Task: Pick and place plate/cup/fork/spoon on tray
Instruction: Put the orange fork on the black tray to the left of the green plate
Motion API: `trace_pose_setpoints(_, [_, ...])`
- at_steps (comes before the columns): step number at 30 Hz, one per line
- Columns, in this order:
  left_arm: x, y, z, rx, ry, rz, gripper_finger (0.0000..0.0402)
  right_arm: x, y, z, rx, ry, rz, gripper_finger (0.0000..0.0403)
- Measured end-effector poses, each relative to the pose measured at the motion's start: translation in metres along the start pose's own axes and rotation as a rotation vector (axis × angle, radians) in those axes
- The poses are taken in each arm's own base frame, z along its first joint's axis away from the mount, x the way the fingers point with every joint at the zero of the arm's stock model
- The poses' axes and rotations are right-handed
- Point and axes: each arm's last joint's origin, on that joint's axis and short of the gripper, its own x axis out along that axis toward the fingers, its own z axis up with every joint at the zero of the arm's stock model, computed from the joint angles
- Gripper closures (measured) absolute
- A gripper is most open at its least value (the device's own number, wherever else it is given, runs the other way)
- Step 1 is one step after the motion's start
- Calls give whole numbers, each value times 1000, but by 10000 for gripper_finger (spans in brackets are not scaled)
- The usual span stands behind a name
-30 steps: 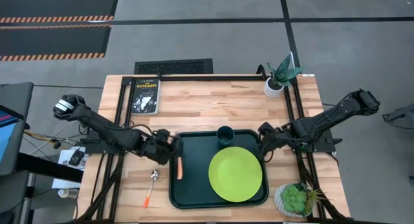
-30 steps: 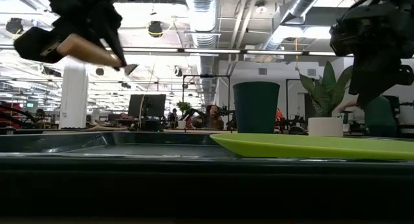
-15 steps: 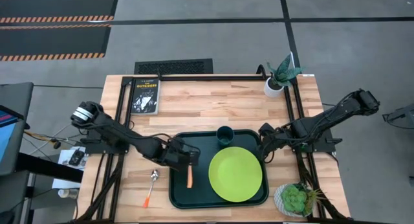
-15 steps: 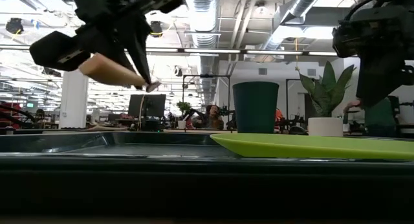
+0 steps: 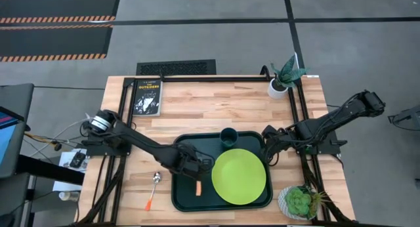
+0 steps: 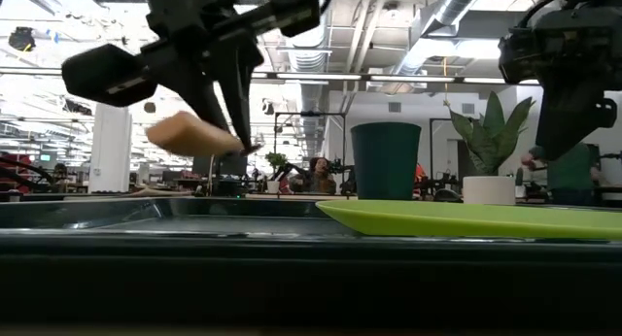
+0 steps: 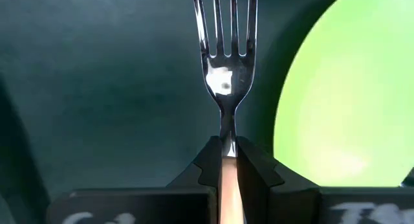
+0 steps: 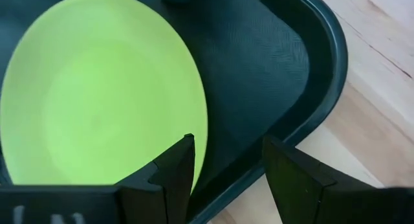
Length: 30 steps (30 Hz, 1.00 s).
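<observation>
My left gripper is going to the tray (image 5: pixel 199 178) (image 7: pixel 204 143) with the fork. It will let go of the fork there, between the lime-green plate and the tray's rim nearest the spoon.
My left gripper (image 5: pixel 195 175) is shut on the fork (image 7: pixel 223 75) above the dark green tray (image 5: pixel 186 202), just left of the lime-green plate (image 5: pixel 239 176). The fork's pale orange handle (image 5: pixel 197 187) sticks out toward the near edge. The teal cup (image 5: pixel 228 136) stands on the tray's far part. The plate lies flat on the tray's right half. The spoon (image 5: pixel 153 189) lies on the table left of the tray. My right gripper (image 8: pixel 226 166) is open and empty over the tray's right rim (image 8: pixel 323 75), beside the plate. My left gripper pinches the fork between its two fingers at the neck (image 7: pixel 227 149), where the silver metal meets the orange handle. The fingers (image 6: pixel 243 122) come from above, pointing down and lying across the fork. The fork is lifted clear of the tray, nearly level, tines a little lower.
A black book (image 5: pixel 147 96) lies at the table's far left. A white pot with a spiky plant (image 5: pixel 281 84) stands at the far right. A succulent pot (image 5: pixel 298 202) stands at the near right corner. People and desks show in the room behind.
My left gripper has carried the fork from the tray's left rim toward the table's right and near edges, to a spot over the tray beside the plate. It has come lower. The fork stays held and clear of the tray.
</observation>
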Motion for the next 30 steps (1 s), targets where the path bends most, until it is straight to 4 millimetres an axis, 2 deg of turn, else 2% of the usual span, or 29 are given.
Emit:
trace_pose_setpoints(5, [13, 1, -3, -27, -9, 28, 388, 0, 0, 0, -10, 2, -4, 198])
trace_pose_setpoints(15, [25, 6, -6, -19, 10, 80, 388, 0, 0, 0, -9, 0, -3, 198])
trace_pose_setpoints(30, [29, 6, -6, -33, -2, 84, 388, 0, -1, 1, -8, -27, -19, 198])
